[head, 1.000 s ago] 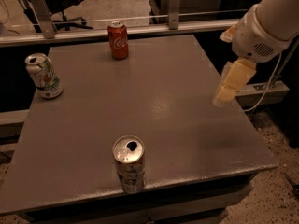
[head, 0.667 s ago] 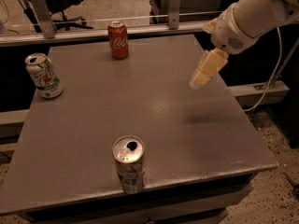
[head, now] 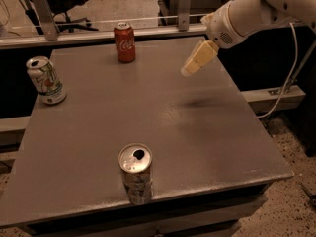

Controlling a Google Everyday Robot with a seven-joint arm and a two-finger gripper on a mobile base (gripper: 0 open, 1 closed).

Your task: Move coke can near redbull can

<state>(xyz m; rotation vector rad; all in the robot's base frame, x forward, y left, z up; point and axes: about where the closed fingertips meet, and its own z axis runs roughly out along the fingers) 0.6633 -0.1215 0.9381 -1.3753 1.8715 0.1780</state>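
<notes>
The robot's gripper will next go to the coke can near the table's far edge and close around the middle of its body (head: pixel 125 44).
The coke can (head: pixel 124 42), red-orange with white script and a silver top, stands upright near the far edge of the grey table (head: pixel 163 117). The redbull can (head: pixel 136 173), silvery-grey with a shiny top and dark opening, stands upright near the front edge. My gripper (head: pixel 189 69) hangs in the air above the table's right side, to the right of the coke can and well apart from it. It holds nothing that I can see. The white arm reaches in from the upper right.
A white can with green and red markings (head: pixel 46 80) stands upright near the table's left edge. A metal rail (head: pixel 98 27) runs behind the table. A cable (head: pixel 291 78) hangs at the right. An office chair base stands on the floor behind.
The gripper has moved left and farther back over the table, toward the coke can. The cans have not moved.
</notes>
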